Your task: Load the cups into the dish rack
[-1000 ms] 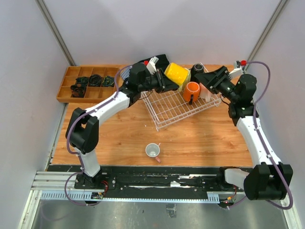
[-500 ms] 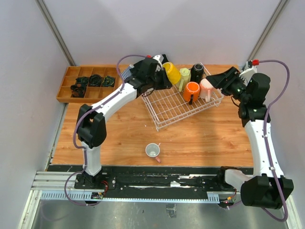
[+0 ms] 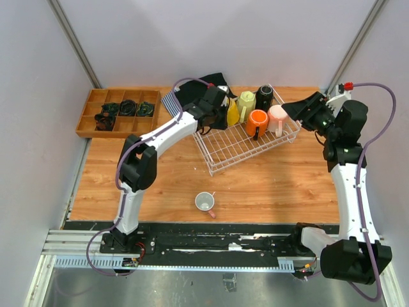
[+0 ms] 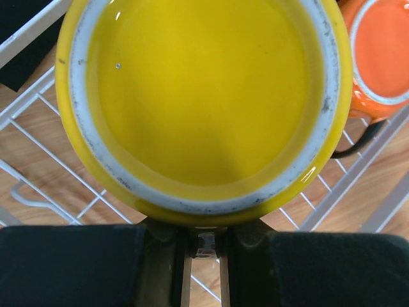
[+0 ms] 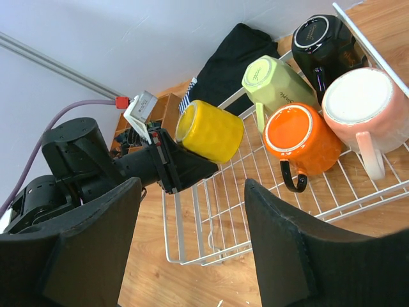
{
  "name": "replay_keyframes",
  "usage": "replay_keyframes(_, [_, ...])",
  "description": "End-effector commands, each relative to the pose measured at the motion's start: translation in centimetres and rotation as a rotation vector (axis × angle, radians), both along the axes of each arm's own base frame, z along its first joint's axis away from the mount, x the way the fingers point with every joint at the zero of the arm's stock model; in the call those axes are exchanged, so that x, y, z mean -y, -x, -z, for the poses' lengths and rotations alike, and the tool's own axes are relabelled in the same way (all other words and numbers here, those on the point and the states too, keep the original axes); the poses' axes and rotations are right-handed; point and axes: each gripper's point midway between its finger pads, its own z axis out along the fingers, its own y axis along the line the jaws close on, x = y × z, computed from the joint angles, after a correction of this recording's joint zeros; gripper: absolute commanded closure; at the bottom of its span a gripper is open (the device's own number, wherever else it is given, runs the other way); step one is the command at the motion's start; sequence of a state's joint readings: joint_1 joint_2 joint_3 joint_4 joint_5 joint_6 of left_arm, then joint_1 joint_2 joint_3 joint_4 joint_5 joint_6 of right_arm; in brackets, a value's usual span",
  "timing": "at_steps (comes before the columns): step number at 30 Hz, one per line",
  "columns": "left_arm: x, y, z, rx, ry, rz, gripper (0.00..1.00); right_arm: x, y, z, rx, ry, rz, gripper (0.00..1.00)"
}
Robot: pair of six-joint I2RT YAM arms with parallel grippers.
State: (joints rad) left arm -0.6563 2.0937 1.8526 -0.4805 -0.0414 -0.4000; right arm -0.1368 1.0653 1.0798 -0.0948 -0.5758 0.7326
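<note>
Next, I let go of the yellow mug, held upside down over the rack, with my left gripper in the dish rack [image 3: 234, 113] next to the pale yellow-green mug.
My left gripper [image 3: 220, 110] is shut on the yellow mug [image 3: 232, 112] and holds it upside down over the back left of the white wire dish rack [image 3: 223, 152], next to the pale yellow-green mug [image 3: 247, 102]. The yellow mug's base fills the left wrist view [image 4: 204, 96]. The black mug [image 3: 264, 96], orange mug [image 3: 257, 121] and pale pink mug [image 3: 278, 117] stand upside down in the rack. The small dusty pink mug [image 3: 204, 203] lies on the table in front. My right gripper [image 3: 299, 110] is open and empty, just right of the rack.
A brown wooden compartment tray [image 3: 89, 118] with dark parts sits at the far left. A black cloth [image 3: 214, 82] lies behind the rack. Grey walls close in at the back and sides.
My left arm has carried the yellow mug down toward the rack's rear left, beside the yellow-green mug. My right gripper has drawn back to the right, away from the pale pink mug.
</note>
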Motion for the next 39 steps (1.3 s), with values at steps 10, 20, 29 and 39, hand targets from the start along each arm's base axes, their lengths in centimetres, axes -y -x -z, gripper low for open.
replay_keyframes(10, [-0.3, -3.2, 0.0, 0.098, -0.082, -0.031, 0.99, 0.7, 0.5, -0.4, 0.015, 0.024, 0.016, 0.34])
replay_keyframes(20, [0.1, -4.2, 2.0, 0.092, -0.114, -0.029, 0.99, 0.7, 0.4, 0.2, 0.002, 0.022, 0.012, 0.34])
replay_keyframes(29, [0.6, -5.5, 2.9, 0.097, -0.127, -0.030, 0.99, 0.6, 0.4, 0.5, -0.004, 0.023, 0.008, 0.34])
replay_keyframes(39, [0.3, -6.7, 4.2, 0.080, -0.151, -0.019, 1.00, 0.6, 0.3, 0.5, -0.007, 0.023, 0.002, 0.34])
